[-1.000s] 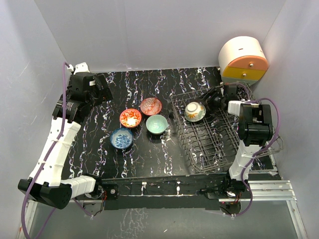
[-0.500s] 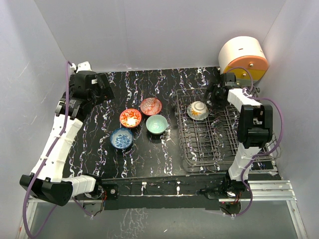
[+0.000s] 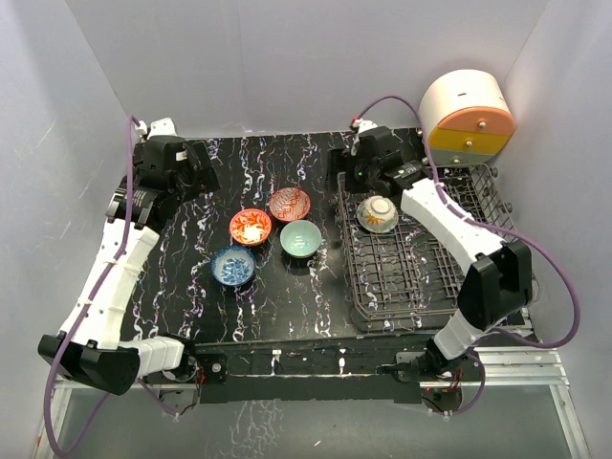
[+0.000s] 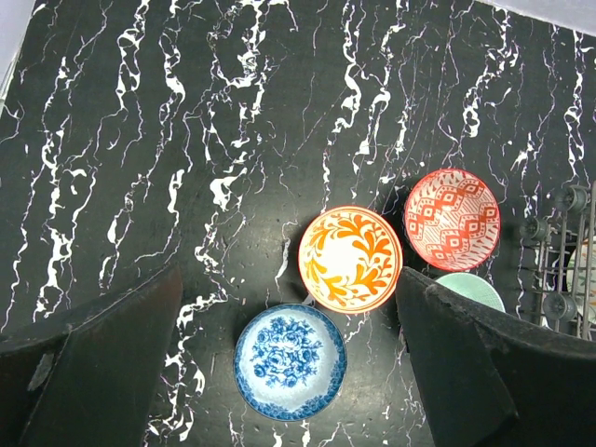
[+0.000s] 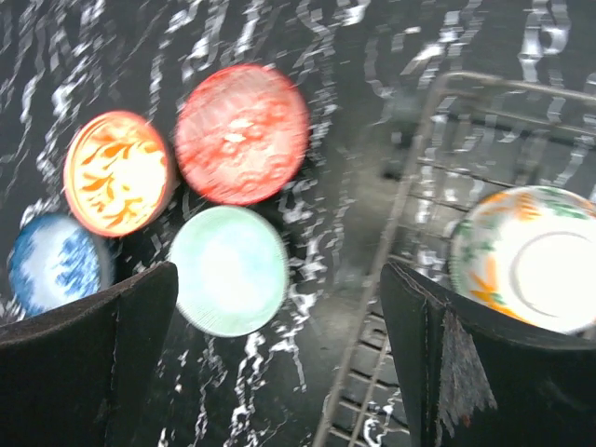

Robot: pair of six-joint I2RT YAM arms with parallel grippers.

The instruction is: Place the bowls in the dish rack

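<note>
My right gripper will go to the pale teal bowl next and close on the bowl's near-side rim (image 3: 298, 256) (image 5: 224, 333).
Four bowls sit on the black marbled table left of the dish rack (image 3: 421, 287): orange-red (image 3: 250, 226), red-pink (image 3: 289, 204), pale teal (image 3: 301, 238) and blue patterned (image 3: 232, 266). The cream bowl with the orange flower (image 3: 378, 213) rests in the rack's far left part. My left gripper (image 3: 196, 172) is open and empty, high above the table; its view shows the orange-red (image 4: 350, 259), red-pink (image 4: 452, 219), teal (image 4: 470, 289) and blue (image 4: 290, 360) bowls. My right gripper (image 3: 349, 172) is open and empty over the rack's far left corner (image 5: 438, 168), between the teal bowl (image 5: 228, 270) and the cream bowl (image 5: 531, 256).
A rounded white-orange-yellow drawer unit (image 3: 467, 115) stands at the back right, behind the rack. Grey walls close in the table on the left, back and right. A purple cable loops from the right arm past the rack's right side.
My right gripper has swung left from beside the cream bowl to the rack's far left corner. The rack has straightened from a skewed position. The left arm has barely moved.
</note>
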